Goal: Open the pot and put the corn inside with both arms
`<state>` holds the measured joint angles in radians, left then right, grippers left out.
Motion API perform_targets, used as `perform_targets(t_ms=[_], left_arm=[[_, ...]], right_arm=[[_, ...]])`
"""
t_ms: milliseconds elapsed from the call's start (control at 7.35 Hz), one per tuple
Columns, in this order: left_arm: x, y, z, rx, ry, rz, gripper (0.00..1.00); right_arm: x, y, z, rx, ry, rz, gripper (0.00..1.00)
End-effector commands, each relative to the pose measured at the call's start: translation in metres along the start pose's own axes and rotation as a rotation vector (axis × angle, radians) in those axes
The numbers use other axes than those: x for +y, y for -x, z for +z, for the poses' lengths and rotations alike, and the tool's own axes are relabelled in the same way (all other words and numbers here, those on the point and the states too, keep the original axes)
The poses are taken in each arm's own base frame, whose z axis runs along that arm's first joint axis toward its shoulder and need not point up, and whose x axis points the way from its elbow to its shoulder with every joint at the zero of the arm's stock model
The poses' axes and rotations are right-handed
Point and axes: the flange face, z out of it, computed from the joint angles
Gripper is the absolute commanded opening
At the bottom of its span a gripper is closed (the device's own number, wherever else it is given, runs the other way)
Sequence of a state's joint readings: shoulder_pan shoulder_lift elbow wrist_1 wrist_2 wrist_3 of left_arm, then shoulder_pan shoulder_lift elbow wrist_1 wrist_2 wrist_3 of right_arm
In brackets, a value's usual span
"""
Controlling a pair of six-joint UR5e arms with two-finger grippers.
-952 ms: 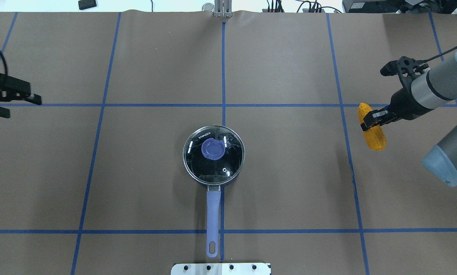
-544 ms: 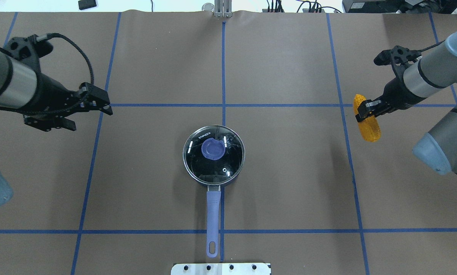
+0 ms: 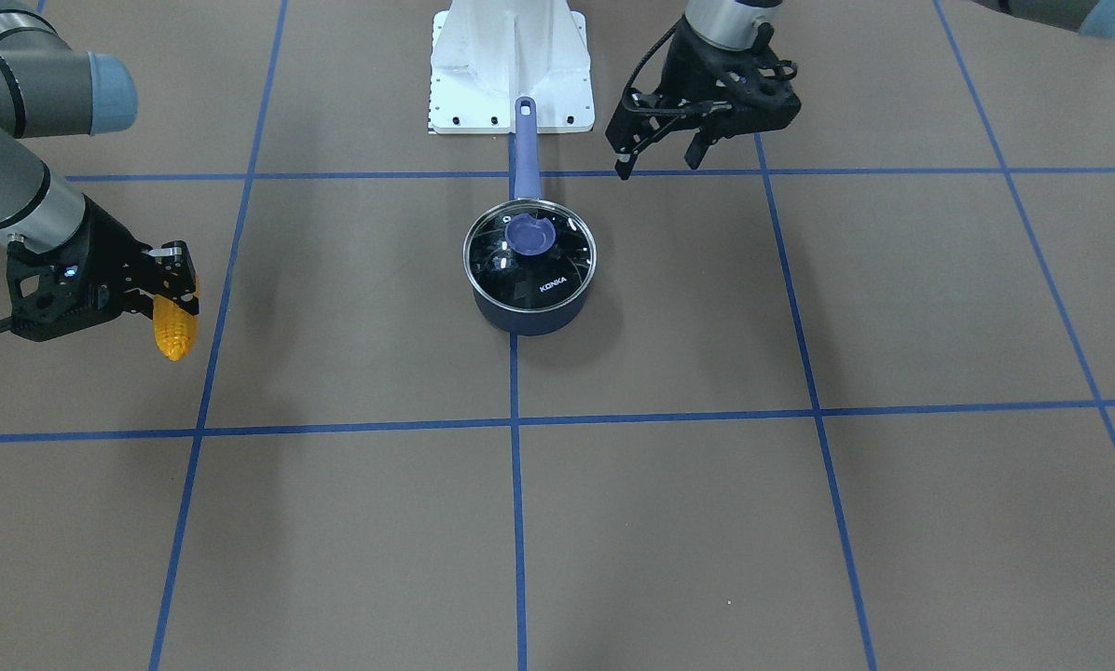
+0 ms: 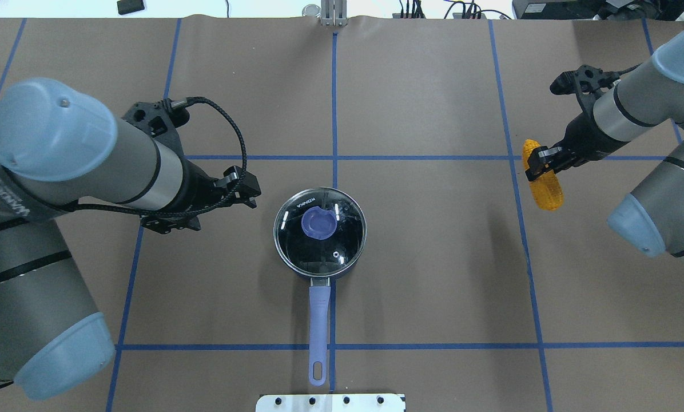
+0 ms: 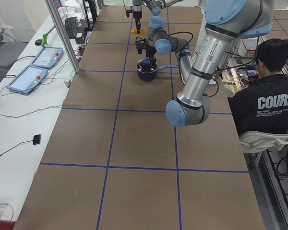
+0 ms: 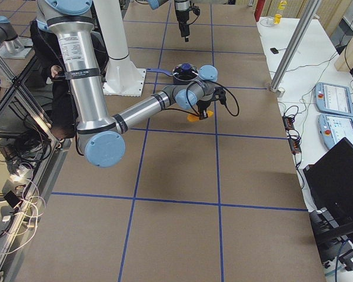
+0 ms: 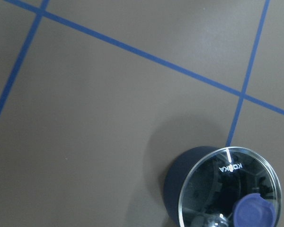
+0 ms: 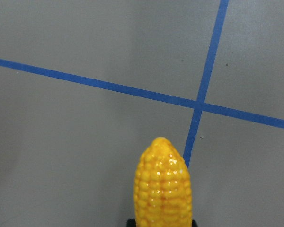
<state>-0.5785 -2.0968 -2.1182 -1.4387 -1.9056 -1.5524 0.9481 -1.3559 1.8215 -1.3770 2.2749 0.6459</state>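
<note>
The glass lid's blue knob (image 3: 530, 234) (image 7: 254, 211) sits on the navy pot. My left gripper will go there next and close on it.
The navy pot (image 4: 296, 263) stands mid-table with its glass lid (image 4: 342, 240) on, blue knob (image 4: 318, 223) up, and its handle (image 4: 319, 320) pointing toward the robot base. It also shows in the front view (image 3: 528, 319) and in the left wrist view (image 7: 177, 182). My left gripper (image 4: 227, 216) is open and empty. It hovers left of the pot, apart from it, and shows in the front view (image 3: 655, 168). My right gripper (image 4: 539, 166) is shut on the orange-yellow corn (image 4: 546, 191), held above the table far right of the pot. The corn also shows in the front view (image 3: 173, 334) and the right wrist view (image 8: 163, 184).
The white metal base plate (image 4: 330, 402) sits at the near edge behind the pot handle. Blue tape lines cross the brown table cover. A seated person (image 5: 273, 91) is beside the robot, off the table.
My left arm has swept in from the table's left edge to just left of the pot, gripper still open. My right gripper has carried the corn slightly toward the centre and farther away.
</note>
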Motion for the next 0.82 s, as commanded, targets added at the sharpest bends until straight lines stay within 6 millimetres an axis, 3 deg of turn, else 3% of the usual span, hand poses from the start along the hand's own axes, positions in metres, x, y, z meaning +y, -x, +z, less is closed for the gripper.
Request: perform_targets(t_ms=[0, 136, 408, 680], left_arm=[[0.014, -0.044, 0.031, -0.022, -0.002, 0.013, 0.97], [0.01, -0.073, 0.046, -0.035, -0.002, 0.014, 0.97], [0.005, -0.111, 0.067, -0.06, 0.0, 0.014, 0.97], [0.002, -0.114, 0.079, -0.078, 0.002, 0.023, 0.97]], right_arm=[[-0.001, 0.001, 0.001, 0.0, 0.001, -0.001, 0.22], [-0.001, 0.001, 0.002, 0.0, 0.002, 0.0, 0.22], [-0.002, 0.002, 0.0, -0.001, -0.001, -0.001, 0.23], [-0.002, 0.002, 0.001, -0.001, 0.0, -0.001, 0.25]])
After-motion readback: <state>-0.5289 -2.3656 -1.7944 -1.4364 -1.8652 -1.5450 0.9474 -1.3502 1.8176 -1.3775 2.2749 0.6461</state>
